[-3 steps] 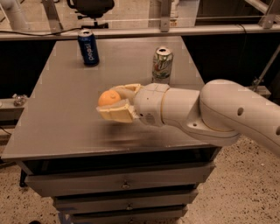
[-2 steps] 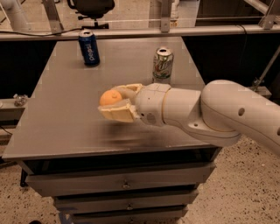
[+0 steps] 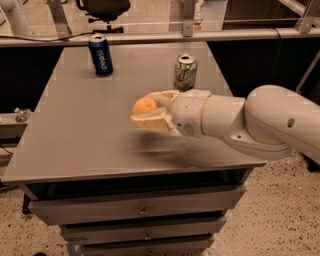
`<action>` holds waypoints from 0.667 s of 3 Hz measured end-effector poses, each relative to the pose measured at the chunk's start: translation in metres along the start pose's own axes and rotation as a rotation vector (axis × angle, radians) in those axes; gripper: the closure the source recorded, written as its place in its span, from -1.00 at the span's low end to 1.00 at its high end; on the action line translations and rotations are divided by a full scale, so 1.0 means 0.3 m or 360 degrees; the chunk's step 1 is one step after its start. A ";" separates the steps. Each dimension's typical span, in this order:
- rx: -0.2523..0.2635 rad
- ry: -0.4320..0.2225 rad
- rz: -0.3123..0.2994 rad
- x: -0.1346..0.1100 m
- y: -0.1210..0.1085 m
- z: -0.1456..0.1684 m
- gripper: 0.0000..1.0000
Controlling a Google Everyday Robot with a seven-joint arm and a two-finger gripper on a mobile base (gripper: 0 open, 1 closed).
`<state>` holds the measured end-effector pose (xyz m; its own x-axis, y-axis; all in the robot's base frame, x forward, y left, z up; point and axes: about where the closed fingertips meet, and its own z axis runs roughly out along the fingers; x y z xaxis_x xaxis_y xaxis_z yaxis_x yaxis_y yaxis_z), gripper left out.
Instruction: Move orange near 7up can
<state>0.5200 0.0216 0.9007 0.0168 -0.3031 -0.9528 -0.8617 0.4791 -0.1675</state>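
My gripper is going to let go of the orange on the table [image 3: 200,93] close beside the 7up can, on the side facing my arm.
My gripper [image 3: 148,108] is shut on the orange [image 3: 144,105], a small round fruit, and holds it above the middle of the grey table [image 3: 75,125]. The cream fingers [image 3: 150,121] sit on either side of the fruit. The 7up can [image 3: 185,72], silver-white with green markings, stands upright at the back right of the table, a short way behind and to the right of the gripper. My white arm [image 3: 250,125] reaches in from the right.
A dark blue Pepsi can [image 3: 100,55] stands upright at the back left of the table. Drawers [image 3: 140,210] run under the table's front edge. An office chair [image 3: 102,10] and metal frame posts stand behind the table.
My gripper with the orange has moved a little to the right and toward the back, closer to the 7up can. The cans have not moved.
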 end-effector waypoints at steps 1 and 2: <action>0.0157 0.0030 -0.0010 0.066 -0.171 -0.075 1.00; 0.0307 0.0050 -0.0010 0.135 -0.335 -0.127 1.00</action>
<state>0.5881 -0.0702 0.8887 0.0034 -0.3304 -0.9438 -0.7484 0.6252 -0.2216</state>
